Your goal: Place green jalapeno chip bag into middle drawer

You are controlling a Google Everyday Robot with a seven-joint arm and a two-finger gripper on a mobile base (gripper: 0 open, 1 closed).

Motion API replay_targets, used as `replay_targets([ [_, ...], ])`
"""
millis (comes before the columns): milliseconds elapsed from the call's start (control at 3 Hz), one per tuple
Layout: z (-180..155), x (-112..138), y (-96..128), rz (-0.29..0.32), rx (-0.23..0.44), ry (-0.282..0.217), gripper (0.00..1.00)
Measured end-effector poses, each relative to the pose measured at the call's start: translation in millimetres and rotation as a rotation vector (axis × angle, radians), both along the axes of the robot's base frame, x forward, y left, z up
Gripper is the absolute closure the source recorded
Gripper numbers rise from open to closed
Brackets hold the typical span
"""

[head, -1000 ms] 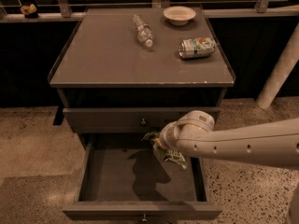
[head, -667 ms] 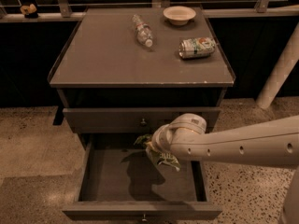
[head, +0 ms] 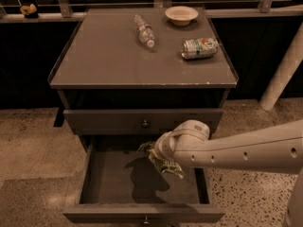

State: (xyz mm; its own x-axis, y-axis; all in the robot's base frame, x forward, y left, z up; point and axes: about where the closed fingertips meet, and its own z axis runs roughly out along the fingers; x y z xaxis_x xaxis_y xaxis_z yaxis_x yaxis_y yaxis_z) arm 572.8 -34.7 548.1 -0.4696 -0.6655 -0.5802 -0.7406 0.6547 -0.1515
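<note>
My gripper will let go of the green jalapeno chip bag near the centre of the open middle drawer's bottom [head: 154, 171].
The green jalapeno chip bag [head: 166, 165] hangs crumpled over the open middle drawer [head: 116, 186], toward the drawer's right side and above its bare floor. My gripper [head: 155, 151] sits at the end of the white arm that reaches in from the right, and it is shut on the bag's upper part. The arm's wrist covers most of the gripper. The bag casts a dark shadow on the drawer floor to its left.
Above the open drawer is a shut drawer front with a knob [head: 145, 123]. On the cabinet top [head: 99, 65] lie a clear plastic bottle [head: 144, 30], a silver-green can [head: 200, 48] and a pale bowl [head: 181, 14]. A white post [head: 283, 70] stands at the right.
The arm has shifted a little to the left, carrying the bag further in over the open drawer. Nothing on the cabinet top has moved.
</note>
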Motion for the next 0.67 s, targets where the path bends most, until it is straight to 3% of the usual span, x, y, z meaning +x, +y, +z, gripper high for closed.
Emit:
replay_targets([
  [333, -24.6, -16.8, 6.9, 0.011, 0.011, 0.048, 1.0],
  [667, -62.8, -16.1, 28.6, 0.046, 0.021, 0.078, 1.0],
])
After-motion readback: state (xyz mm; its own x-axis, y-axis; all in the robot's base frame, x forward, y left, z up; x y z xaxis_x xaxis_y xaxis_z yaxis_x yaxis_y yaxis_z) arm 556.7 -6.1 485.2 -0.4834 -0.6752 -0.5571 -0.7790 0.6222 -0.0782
